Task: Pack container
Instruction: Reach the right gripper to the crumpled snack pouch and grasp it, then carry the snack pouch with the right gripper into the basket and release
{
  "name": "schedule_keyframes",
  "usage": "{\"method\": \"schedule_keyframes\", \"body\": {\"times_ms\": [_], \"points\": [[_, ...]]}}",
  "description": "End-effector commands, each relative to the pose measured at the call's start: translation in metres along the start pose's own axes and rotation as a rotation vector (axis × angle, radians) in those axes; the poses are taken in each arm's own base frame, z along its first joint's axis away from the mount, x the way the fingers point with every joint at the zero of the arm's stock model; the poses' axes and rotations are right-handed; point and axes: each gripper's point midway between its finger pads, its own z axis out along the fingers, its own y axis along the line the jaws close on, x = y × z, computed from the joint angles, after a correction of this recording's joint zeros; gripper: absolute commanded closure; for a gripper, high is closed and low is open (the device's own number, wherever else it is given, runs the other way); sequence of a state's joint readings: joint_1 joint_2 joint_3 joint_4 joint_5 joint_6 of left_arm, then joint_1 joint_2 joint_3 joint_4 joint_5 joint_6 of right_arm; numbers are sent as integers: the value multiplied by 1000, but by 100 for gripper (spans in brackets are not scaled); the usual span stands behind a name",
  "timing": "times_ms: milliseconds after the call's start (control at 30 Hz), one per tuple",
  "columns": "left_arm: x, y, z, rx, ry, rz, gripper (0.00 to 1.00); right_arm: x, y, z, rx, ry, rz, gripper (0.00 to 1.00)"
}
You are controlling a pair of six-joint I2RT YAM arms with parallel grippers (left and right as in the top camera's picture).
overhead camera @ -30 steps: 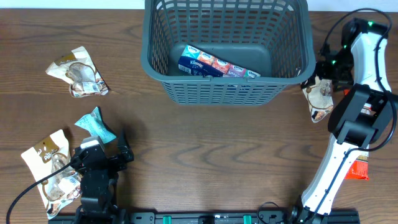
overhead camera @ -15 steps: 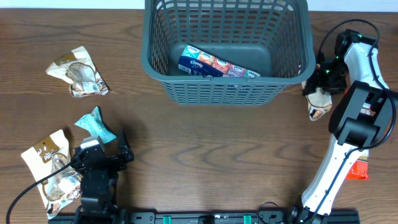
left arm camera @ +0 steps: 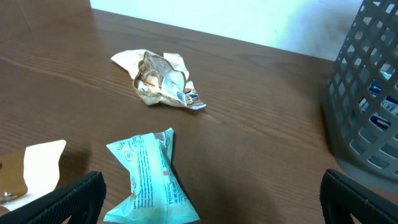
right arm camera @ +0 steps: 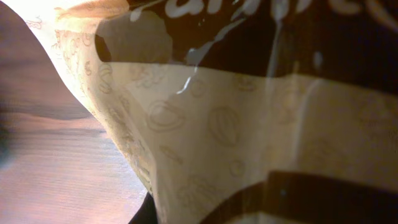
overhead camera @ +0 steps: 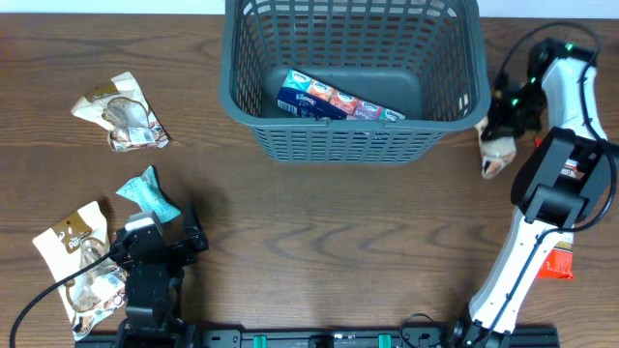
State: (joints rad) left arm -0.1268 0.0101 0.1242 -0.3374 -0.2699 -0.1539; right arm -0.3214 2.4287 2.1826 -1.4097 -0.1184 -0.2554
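Next, I let go of the beige snack pack with my right gripper inside the basket, at the blue and red pack's blue end [overhead camera: 285, 100].
The container [overhead camera: 290, 145] is a grey-blue lattice basket at the back centre, with a blue and red pack [overhead camera: 334, 101] lying inside; its slotted wall [left arm camera: 367, 93] shows in the left wrist view. My right gripper [overhead camera: 505, 124] is shut on a beige snack pack [overhead camera: 495, 155] just right of the basket. That pack [right arm camera: 249, 124] fills the right wrist view and hides the fingers. My left gripper [overhead camera: 169, 242] stands open at the front left, its fingers [left arm camera: 81, 199] wide apart. A teal pack [left arm camera: 149, 180] lies between them on the table, untouched.
A crumpled beige pack [overhead camera: 124, 114] lies at the far left, seen also as the crumpled pack [left arm camera: 161, 78] from the left wrist. A flat beige pack [overhead camera: 77, 261] sits beside the left arm. A red pack [overhead camera: 556, 261] lies by the right arm's base.
My right gripper closed on the beige snack pack, which has bunched up and shifted slightly toward the basket's corner. The left arm stayed still.
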Motion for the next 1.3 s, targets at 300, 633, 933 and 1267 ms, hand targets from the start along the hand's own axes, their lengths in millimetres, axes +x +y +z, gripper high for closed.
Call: {"method": "schedule_keyframes", "body": {"times_ms": [300,633,933,1267], "points": [[4,4,0,-18,13,3,2,-10,86,-283,46,-711,-215,99],[4,4,0,-18,13,3,2,77,275,-364,101,-975,-1089,99],[4,4,0,-18,13,3,1,110,374,-273,174,-755,-2003,91],[4,2,0,-8,15,2,1,47,380,-130,-29,-406,-1863,99]]}}
